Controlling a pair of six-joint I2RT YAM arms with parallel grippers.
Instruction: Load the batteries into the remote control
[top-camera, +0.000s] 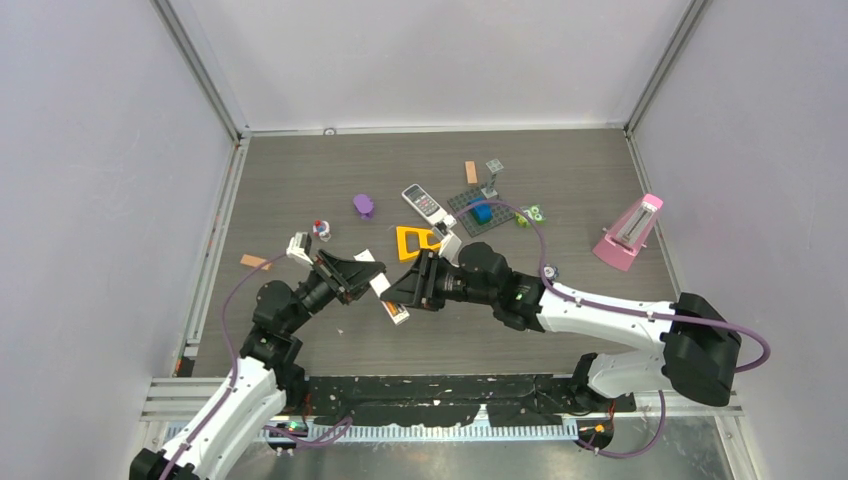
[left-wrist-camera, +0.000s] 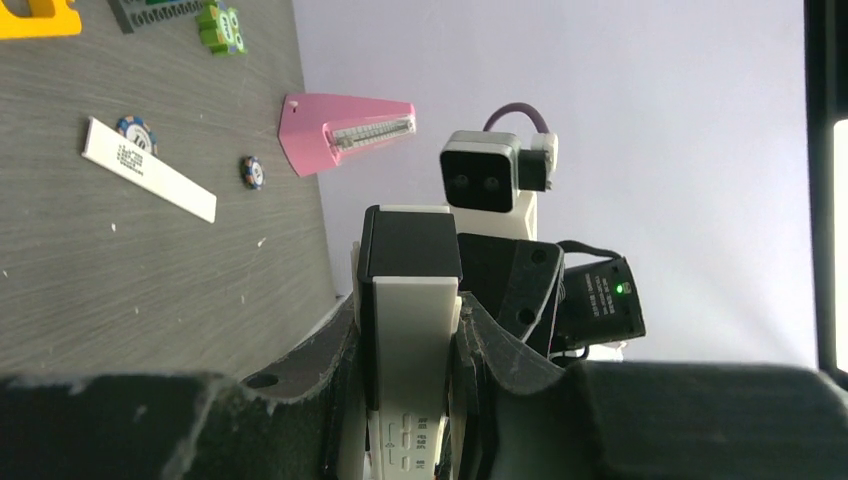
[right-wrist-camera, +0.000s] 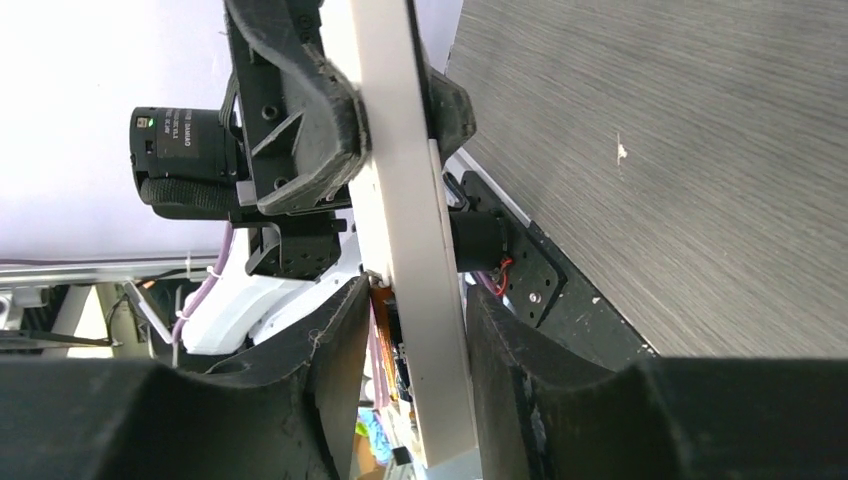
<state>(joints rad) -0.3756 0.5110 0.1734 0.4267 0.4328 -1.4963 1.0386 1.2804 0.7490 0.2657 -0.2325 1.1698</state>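
Observation:
My right gripper's finger is over the remote control's open battery bay, so that gripper should open, turn and grab the remote control by its long edges (right-wrist-camera: 432, 345).
The white remote control (top-camera: 392, 303) is held off the table between both grippers. My left gripper (top-camera: 362, 272) is shut on its upper part, and its left wrist view shows the pale body (left-wrist-camera: 415, 350) clamped between the jaws. My right gripper (top-camera: 405, 288) grips the lower part. In the right wrist view the jaws stand on either side of the remote (right-wrist-camera: 400, 150). An orange battery and a black one sit inside the open battery compartment of the remote. I cannot make out any other batteries.
A grey remote (top-camera: 423, 203), a yellow triangle (top-camera: 415, 243), a purple piece (top-camera: 363, 206) and a dark baseplate (top-camera: 462, 203) lie behind the grippers. A pink metronome (top-camera: 630, 232) stands at the right. A white strip (left-wrist-camera: 148, 168) lies flat on the table.

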